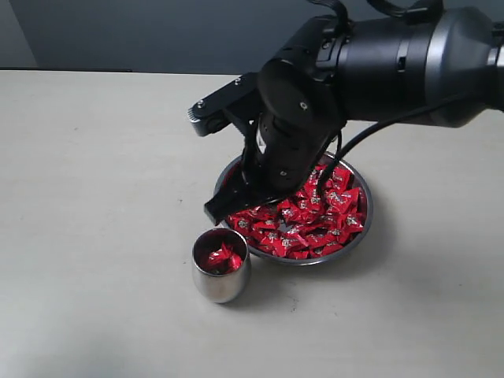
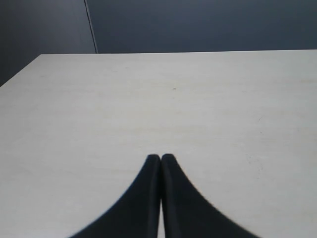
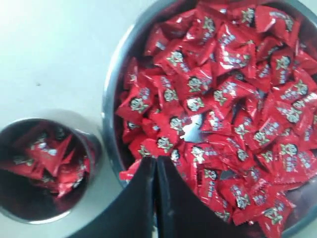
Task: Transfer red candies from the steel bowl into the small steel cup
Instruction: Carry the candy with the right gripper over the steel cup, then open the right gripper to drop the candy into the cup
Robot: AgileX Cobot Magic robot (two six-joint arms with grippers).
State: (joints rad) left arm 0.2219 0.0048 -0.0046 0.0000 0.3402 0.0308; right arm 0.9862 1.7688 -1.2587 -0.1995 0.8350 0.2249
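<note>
A red candy will drop from my right gripper as I let go of it on top of the few candies inside the small steel cup [image 1: 216, 247] [image 3: 42, 161].
The steel bowl [image 1: 367, 211] holds a heap of red candies [image 1: 319, 214]. Just in front of its left side stands the small steel cup [image 1: 220, 288], with a few red candies [image 1: 223, 256] inside. My right gripper [image 1: 214, 211] hangs over the bowl's near-left rim, a little above and behind the cup. In the right wrist view its fingers [image 3: 154, 159] are pressed together above the bowl's edge [image 3: 110, 99], with a red candy pinched between them. The candy heap [image 3: 223, 99] and the cup [image 3: 29, 218] lie on either side. My left gripper [image 2: 161, 156] is shut over bare table.
The pale tabletop [image 1: 94, 197] stretches to the left and front of the cup. A dark wall [image 1: 157, 31] runs behind the table's far edge. The right arm's black body [image 1: 378, 63] covers the back of the bowl.
</note>
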